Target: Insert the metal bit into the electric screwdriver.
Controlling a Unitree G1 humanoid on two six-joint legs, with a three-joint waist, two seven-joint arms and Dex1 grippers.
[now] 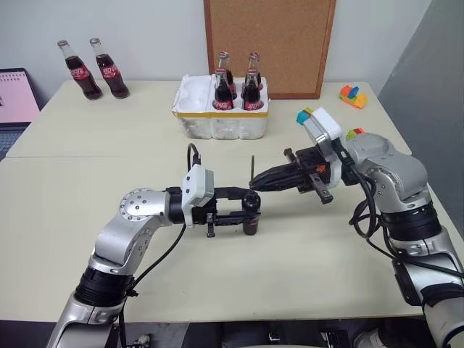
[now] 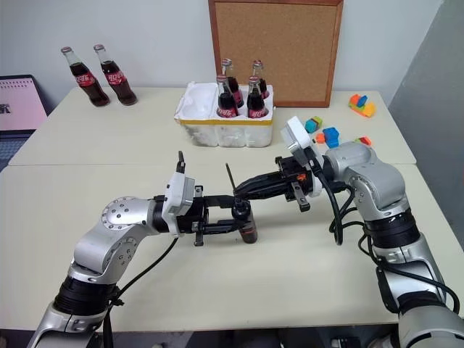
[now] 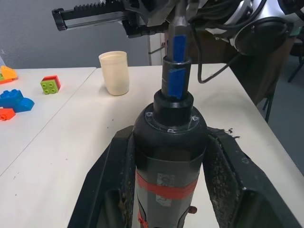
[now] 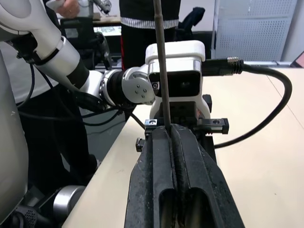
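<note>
My left gripper is going to release the electric screwdriver and leave it on the bare table [image 1: 230, 193] in front of the white foam crate.
My left gripper [image 1: 250, 210] reaches in from the left and is shut on the electric screwdriver [image 1: 251, 219], a short black cylinder with a red band. In the left wrist view the screwdriver [image 3: 170, 156] sits between the two fingers, its blue tip toward the right gripper. My right gripper [image 1: 255, 183] comes from the right, just above the screwdriver, and is shut on the metal bit [image 1: 252, 168]. This thin dark rod stands upright out of the fingertips [image 4: 161, 71]. Whether its lower end touches the blue tip is hidden.
A white foam crate [image 1: 217, 123] with several cola bottles stands behind the grippers. Two more bottles [image 1: 90, 69] sit at the back left beside a laptop [image 1: 14, 98]. Toy blocks [image 1: 353, 96] lie at the back right, near a cream cup [image 3: 115, 72]. A person [image 4: 147, 19] stands at the front side of the table.
</note>
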